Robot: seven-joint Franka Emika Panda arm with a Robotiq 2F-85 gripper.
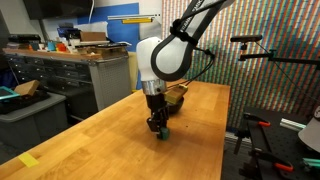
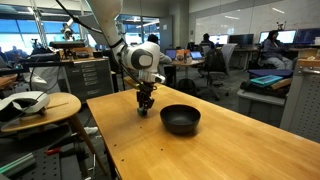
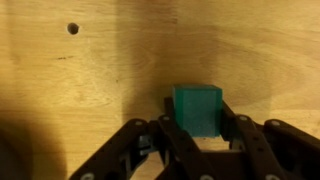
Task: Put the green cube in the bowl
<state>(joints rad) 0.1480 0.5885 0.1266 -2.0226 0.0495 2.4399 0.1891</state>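
Observation:
My gripper is closed around the green cube, low at the table beside the black bowl. It will release the cube near the middle of the black bowl's bottom (image 1: 168,104).
The green cube (image 3: 196,108) sits between my gripper's (image 3: 196,122) two black fingers in the wrist view, and both pads touch its sides. In an exterior view the gripper (image 1: 157,126) points straight down at the wooden table (image 1: 110,140), with the cube (image 1: 163,133) at its tips, at or just above the surface. The black bowl (image 2: 180,119) stands empty on the table, a short way from the gripper (image 2: 144,107) in an exterior view.
The table edge (image 2: 105,130) runs close to the gripper. A round side table with white objects (image 2: 30,103) stands beyond that edge. Cabinets and a workbench (image 1: 70,70) stand behind the table. A camera stand (image 1: 255,45) is off the table's far side.

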